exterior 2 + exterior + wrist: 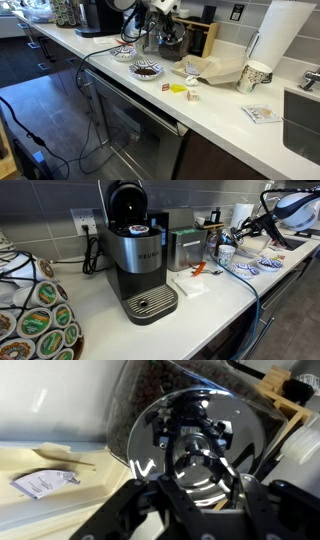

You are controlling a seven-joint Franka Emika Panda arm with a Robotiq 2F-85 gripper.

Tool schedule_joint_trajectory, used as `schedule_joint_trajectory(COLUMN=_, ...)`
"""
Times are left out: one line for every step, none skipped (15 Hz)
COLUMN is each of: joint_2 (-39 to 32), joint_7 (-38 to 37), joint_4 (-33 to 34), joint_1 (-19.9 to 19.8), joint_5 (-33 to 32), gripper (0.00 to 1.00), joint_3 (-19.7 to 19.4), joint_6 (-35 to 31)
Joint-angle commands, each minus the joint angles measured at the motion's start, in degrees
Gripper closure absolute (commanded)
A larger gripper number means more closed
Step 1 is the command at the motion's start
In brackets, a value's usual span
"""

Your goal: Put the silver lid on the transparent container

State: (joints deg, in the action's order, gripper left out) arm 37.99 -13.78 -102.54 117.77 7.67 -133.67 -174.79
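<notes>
The silver lid, now held over the transparent container with dark speckled contents (235,234) (193,438), will be released by my gripper on top of it.
In the wrist view my gripper (200,468) is shut on the central knob of the silver lid (238,422), a shiny round mirror-like disc tilted toward the camera. Right behind the lid stands the transparent container (135,400), a clear jar with dark speckled contents; the lid hides its mouth. In both exterior views the gripper (242,230) (165,35) hangs over the back of the white counter. There the lid is small but in plain sight in the gripper.
A Keurig coffee machine (138,260), a boxy steel canister (185,250), a patterned mug (225,255) and an orange utensil (198,270) stand on the counter. Two patterned bowls (146,70), a paper cup (255,76), a paper towel roll (275,35) and a crumpled bag (215,70) lie nearby.
</notes>
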Motion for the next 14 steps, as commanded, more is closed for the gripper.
schedule_joint_trajectory(joint_2=-1.5, joint_7=-3.3, joint_4=-1.8, joint_1=0.2, joint_5=-0.3, gripper=0.79, joint_3=-0.7, joint_6=0.4)
schedule_joint_trajectory(joint_2=-1.8, joint_7=-4.2, joint_4=-2.0, joint_1=0.3, joint_5=0.1, gripper=0.79, joint_3=-0.8, joint_6=0.3)
schedule_joint_trajectory(joint_2=-2.5, joint_7=-5.6, joint_4=-2.4, joint_1=0.7, joint_5=0.7, gripper=0.79, joint_3=-1.2, joint_6=0.1)
schedule_joint_trajectory(joint_2=-3.0, joint_7=-6.8, joint_4=-2.9, joint_1=1.0, joint_5=1.0, gripper=0.79, joint_3=-1.5, joint_6=-0.5)
schedule_joint_trajectory(joint_2=-3.7, joint_7=-7.9, joint_4=-3.6, joint_1=0.8, joint_5=1.3, gripper=0.79, joint_3=-1.3, joint_6=-0.9)
schedule_joint_trajectory(joint_2=-4.4, joint_7=-8.9, joint_4=-4.5, joint_1=0.7, joint_5=1.7, gripper=0.79, joint_3=-1.1, joint_6=-1.1)
schedule_joint_trajectory(joint_2=-5.2, joint_7=-9.9, joint_4=-5.6, joint_1=0.3, joint_5=2.2, gripper=0.79, joint_3=-0.6, joint_6=-1.0)
schedule_joint_trajectory(joint_2=-5.8, joint_7=-10.6, joint_4=-6.4, joint_1=0.0, joint_5=2.4, gripper=0.79, joint_3=-0.2, joint_6=-0.6)
schedule_joint_trajectory(joint_2=-6.4, joint_7=-11.3, joint_4=-7.4, joint_1=-0.5, joint_5=2.8, gripper=0.79, joint_3=0.3, joint_6=-0.3)
schedule_joint_trajectory(joint_2=-6.9, joint_7=-11.8, joint_4=-8.3, joint_1=-1.0, joint_5=3.1, gripper=0.79, joint_3=1.1, joint_6=0.3)
schedule_joint_trajectory(joint_2=-7.6, joint_7=-12.3, joint_4=-9.3, joint_1=-1.3, joint_5=3.4, gripper=0.79, joint_3=1.5, joint_6=0.3)
schedule_joint_trajectory(joint_2=-8.0, joint_7=-12.7, joint_4=-10.0, joint_1=-1.5, joint_5=3.7, gripper=0.79, joint_3=1.9, joint_6=0.0)
schedule_joint_trajectory(joint_2=-8.6, joint_7=-13.5, joint_4=-10.5, joint_1=-1.3, joint_5=4.1, gripper=0.79, joint_3=1.7, joint_6=0.0)
schedule_joint_trajectory(joint_2=-9.2, joint_7=-13.9, joint_4=-10.9, joint_1=-1.0, joint_5=4.1, gripper=0.29, joint_3=1.4, joint_6=0.2)
